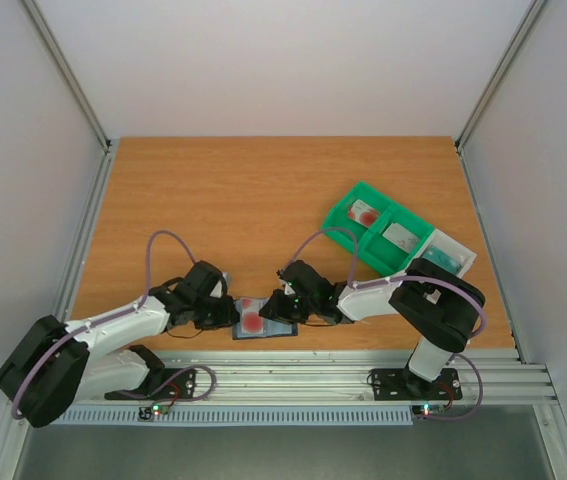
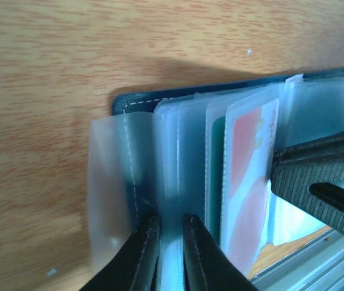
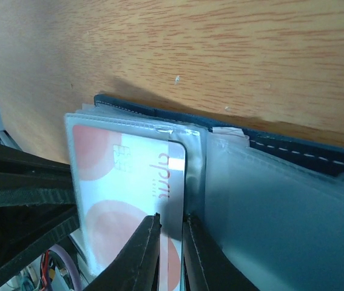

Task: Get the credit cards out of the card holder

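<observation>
The credit card's sleeve sticks up loose beside the fingers of my left gripper, so I will open that gripper and pinch that sleeve's stitched edge (image 2: 223, 191) before pulling the card.
The slate-blue card holder (image 1: 277, 329) lies open near the table's front edge, between both grippers. Its dark cover (image 2: 220, 90) and clear plastic sleeves (image 2: 178, 151) fill the left wrist view. My left gripper (image 2: 170, 218) is slightly open around a sleeve at the left side of the card holder (image 3: 293, 148). A white credit card with red blotches (image 3: 123, 188) sits on top, its right edge sticking out of its sleeve. My right gripper (image 3: 173, 217) is slightly open around that edge. The same credit card (image 2: 247, 163) shows in the left wrist view with a greenish card behind it.
A green compartmented tray (image 1: 355, 240) stands at the right, with a card (image 1: 365, 212) and a greyish card (image 1: 400, 235) in it. A white bin (image 1: 463, 252) with a teal card adjoins it. Metal rails (image 1: 343, 375) run along the front edge.
</observation>
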